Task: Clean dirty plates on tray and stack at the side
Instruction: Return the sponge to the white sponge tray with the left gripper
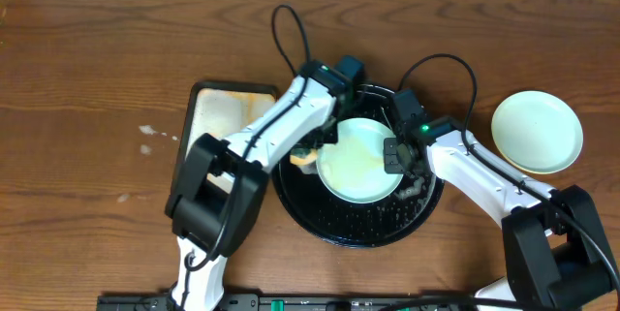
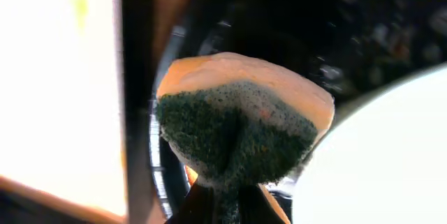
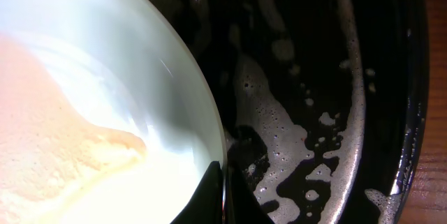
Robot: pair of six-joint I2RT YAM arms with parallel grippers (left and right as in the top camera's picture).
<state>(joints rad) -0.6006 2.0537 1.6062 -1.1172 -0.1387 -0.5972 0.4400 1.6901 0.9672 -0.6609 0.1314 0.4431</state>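
Observation:
Next, I set the sponge with my left gripper on the near half of the orange-stained rectangular tray (image 1: 218, 165).
A mint-blue plate (image 1: 360, 161) is held tilted over the black round tray (image 1: 325, 219). My right gripper (image 1: 392, 153) is shut on its right rim. In the right wrist view the fingers pinch the plate's edge (image 3: 225, 192), and pale orange suds cover the plate (image 3: 84, 133). My left gripper (image 1: 312, 148) is shut on an orange sponge with a dark green scouring face (image 2: 241, 123), just left of the plate (image 2: 391, 154). A second pale plate (image 1: 538, 132) lies on the table at the right.
Foam and water patches lie on the tray floor (image 3: 314, 112). A pale orange-stained rectangular tray (image 1: 228, 117) lies left of the round tray, bright in the left wrist view (image 2: 56, 77). Brown wooden table (image 1: 97, 59) stretches around them.

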